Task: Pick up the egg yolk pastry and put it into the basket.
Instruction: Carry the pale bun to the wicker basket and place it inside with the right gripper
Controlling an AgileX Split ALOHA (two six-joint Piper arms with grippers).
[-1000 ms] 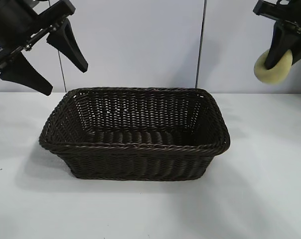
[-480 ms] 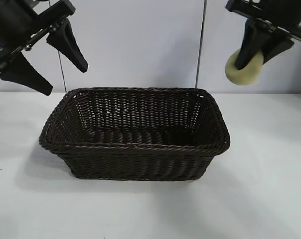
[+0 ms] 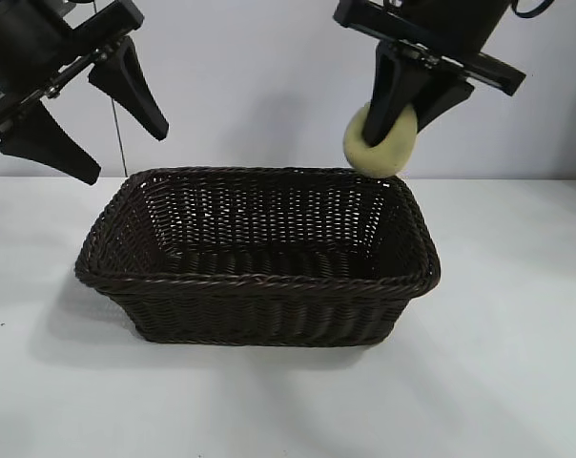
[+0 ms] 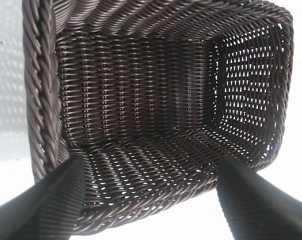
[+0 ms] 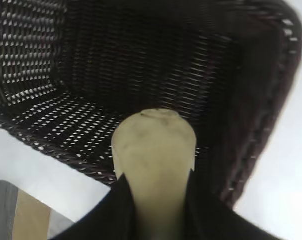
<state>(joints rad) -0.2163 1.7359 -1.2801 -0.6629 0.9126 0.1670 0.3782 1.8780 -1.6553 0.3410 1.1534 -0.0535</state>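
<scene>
The robot's right gripper needs to drop the egg yolk pastry, still in the air above the basket's rim, onto the bottom of the basket, a little right of the basket's middle [image 3: 301,258] [image 5: 166,62].
My right gripper [image 3: 395,126] is shut on the pale yellow egg yolk pastry [image 3: 376,148] and holds it in the air above the far right corner of the dark brown wicker basket [image 3: 259,279]. In the right wrist view the pastry [image 5: 155,150] sits squeezed between the two black fingers, over the basket's rim [image 5: 81,160]. The basket stands in the middle of the white table and is empty inside. My left gripper [image 3: 95,110] is open and empty, parked high at the upper left above the basket's left end. The left wrist view looks down into the basket [image 4: 141,100].
The white table [image 3: 517,363] stretches around the basket on all sides. A pale wall with a dark vertical seam [image 3: 385,86] stands behind.
My right gripper has carried the pastry leftward from the upper right edge to above the basket's far right corner. The left arm has not moved.
</scene>
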